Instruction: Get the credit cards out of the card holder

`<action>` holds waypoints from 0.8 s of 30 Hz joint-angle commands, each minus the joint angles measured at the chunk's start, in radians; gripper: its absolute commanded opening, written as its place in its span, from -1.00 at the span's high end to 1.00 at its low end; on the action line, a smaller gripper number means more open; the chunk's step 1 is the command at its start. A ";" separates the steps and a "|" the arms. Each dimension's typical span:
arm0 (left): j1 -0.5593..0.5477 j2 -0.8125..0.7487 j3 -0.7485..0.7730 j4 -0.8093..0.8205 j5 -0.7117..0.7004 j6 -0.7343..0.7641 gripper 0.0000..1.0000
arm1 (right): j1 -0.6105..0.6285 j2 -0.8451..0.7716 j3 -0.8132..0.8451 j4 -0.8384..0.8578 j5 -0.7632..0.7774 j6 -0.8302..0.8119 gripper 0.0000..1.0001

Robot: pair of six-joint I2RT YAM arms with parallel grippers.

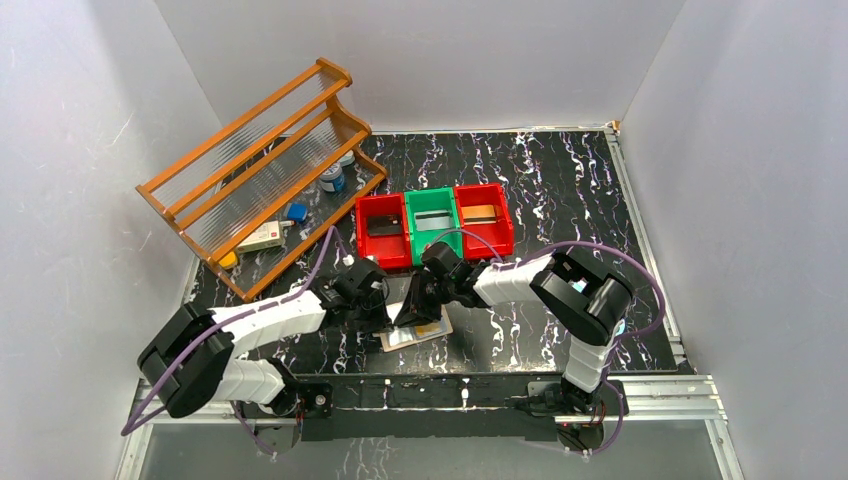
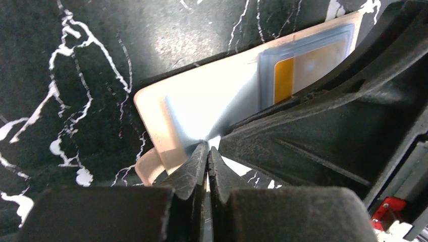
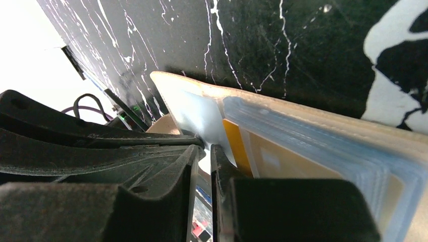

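The robot's left gripper pinches the pale blue sleeve short of the orange-gold credit card, so it should open and take hold at the card's edge point(image 2: 277, 83).
The tan card holder point(image 1: 428, 333) lies open on the black table between both grippers. It fills the left wrist view point(image 2: 202, 101) and the right wrist view point(image 3: 313, 126), its pale blue sleeves up. An orange-gold credit card point(image 2: 283, 79) sits inside a sleeve and also shows in the right wrist view point(image 3: 233, 143). My left gripper point(image 1: 388, 318) point(image 2: 208, 147) is shut, tips pinched on the sleeve's near edge. My right gripper point(image 1: 415, 308) point(image 3: 204, 148) is almost shut on the sleeve edge beside that card. Three more cards lie in the bins.
Three bins stand behind the card holder: a red bin point(image 1: 383, 245) with a dark card, a green bin point(image 1: 432, 240) with a silvery card, a red bin point(image 1: 484, 237) with an orange card. A wooden rack point(image 1: 260, 170) with small items stands at the back left.
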 commanded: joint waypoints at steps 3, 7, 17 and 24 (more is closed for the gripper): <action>0.005 0.073 0.033 -0.015 -0.023 0.043 1.00 | -0.001 -0.084 0.056 -0.034 0.016 -0.031 0.47; 0.005 0.079 0.051 -0.030 -0.026 0.076 1.00 | -0.002 -0.184 0.083 -0.151 0.114 -0.087 0.36; 0.005 0.042 0.066 -0.014 0.007 0.144 0.99 | -0.087 -0.314 0.045 -0.416 0.305 -0.198 -0.01; 0.005 0.023 0.064 0.031 0.052 0.148 0.80 | -0.118 -0.279 0.009 -0.341 0.168 -0.208 -0.02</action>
